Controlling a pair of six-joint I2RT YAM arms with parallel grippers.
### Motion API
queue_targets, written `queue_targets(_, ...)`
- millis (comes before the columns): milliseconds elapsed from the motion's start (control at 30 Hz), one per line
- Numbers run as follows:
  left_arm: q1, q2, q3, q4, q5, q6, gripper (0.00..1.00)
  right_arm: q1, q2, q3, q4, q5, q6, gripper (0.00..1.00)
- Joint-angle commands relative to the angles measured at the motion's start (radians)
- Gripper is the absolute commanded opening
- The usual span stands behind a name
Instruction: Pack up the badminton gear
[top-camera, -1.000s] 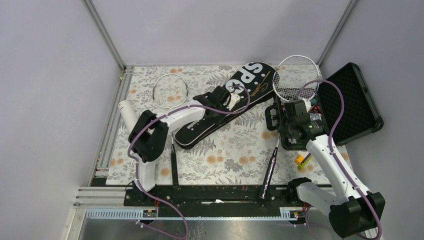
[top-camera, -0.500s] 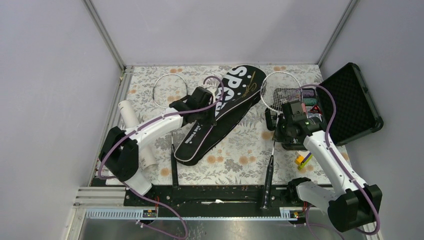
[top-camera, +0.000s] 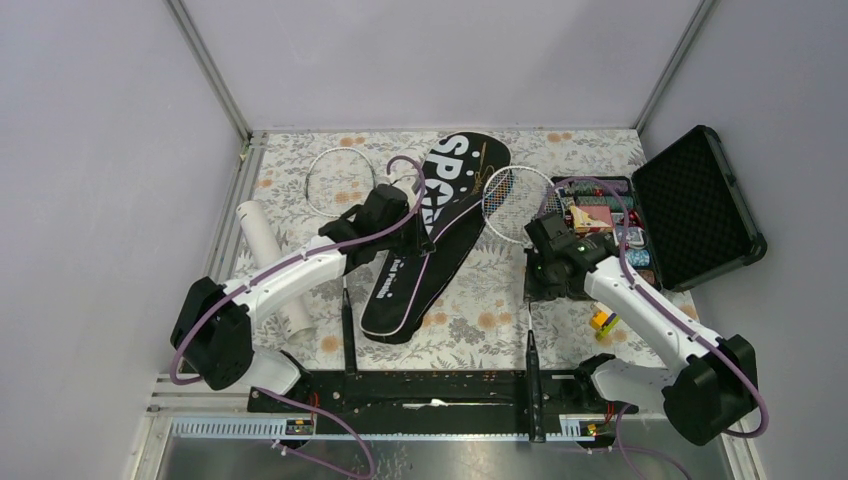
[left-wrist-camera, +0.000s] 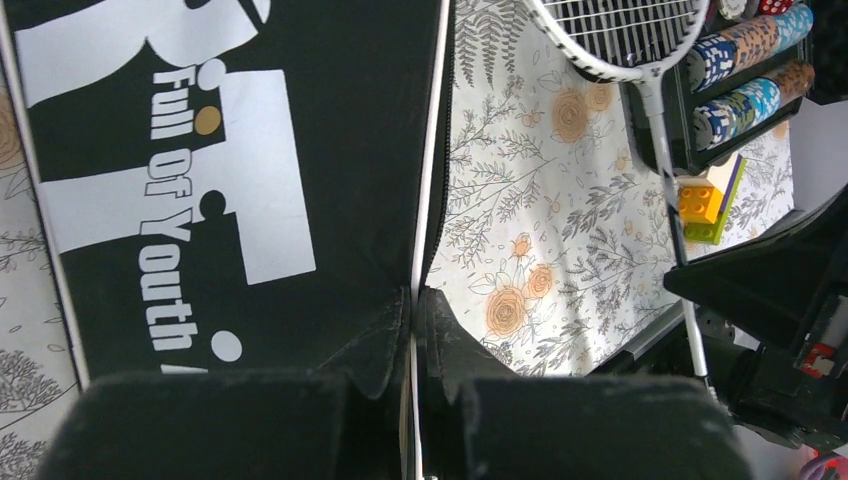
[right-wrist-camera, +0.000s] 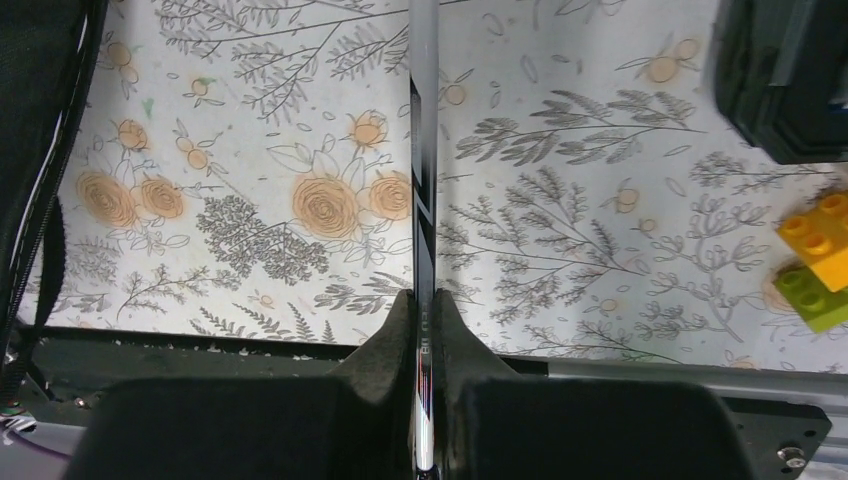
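Observation:
My right gripper is to release the racket at the bag's zippered edge (top-camera: 460, 272) facing the poker case. The racket's head will be tucked inside.
The long black "SPORT" bag (top-camera: 440, 215) lies slantwise mid-table. My left gripper (top-camera: 418, 232) is shut on its white-piped edge, as the left wrist view shows (left-wrist-camera: 413, 300), with the bag's printed face (left-wrist-camera: 200, 180) to the left. My right gripper (top-camera: 540, 275) is shut on the thin shaft of one racket (top-camera: 515, 205), also in the right wrist view (right-wrist-camera: 424, 300); its head lies beside the bag. The second racket (top-camera: 340, 180) lies at the left, its handle towards the near edge. The white tube (top-camera: 270, 260) lies far left. No shuttlecock shows.
An open black case (top-camera: 700, 210) with coloured poker chips (left-wrist-camera: 750, 60) stands at the right. Yellow and green toy bricks (top-camera: 603, 320) lie near the right arm, also in the right wrist view (right-wrist-camera: 815, 260). Black rails run along the near edge.
My left gripper has dragged the bag to the left and swung it more upright. My right gripper has carried its racket left, its head moving off the case towards the bag.

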Motion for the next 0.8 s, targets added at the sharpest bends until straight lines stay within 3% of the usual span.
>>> queue_targets(0, -0.003, -0.032, -0.016, 0.143, 0.074, 0.01, 0.0, 0.06, 0.018, -0.008, 0.055, -0.002, 0.074, 0.0)
queue_targets(200, -0.007, -0.034, -0.067, 0.187, 0.08, 0.011, 0.0, 0.137, 0.057, -0.012, 0.027, 0.042, 0.119, 0.0)
queue_targets(433, -0.007, -0.04, -0.064, 0.186, 0.08, 0.02, 0.0, 0.142, 0.009, -0.027, -0.071, 0.183, 0.107, 0.0)
queue_targets(633, -0.007, -0.043, -0.052, 0.182, 0.078, 0.027, 0.0, 0.147, -0.026, -0.052, -0.085, 0.177, 0.107, 0.0)
queue_targets(767, -0.008, -0.034, -0.055, 0.202, 0.104, 0.027, 0.0, 0.155, -0.032, -0.077, 0.013, 0.053, 0.108, 0.0)
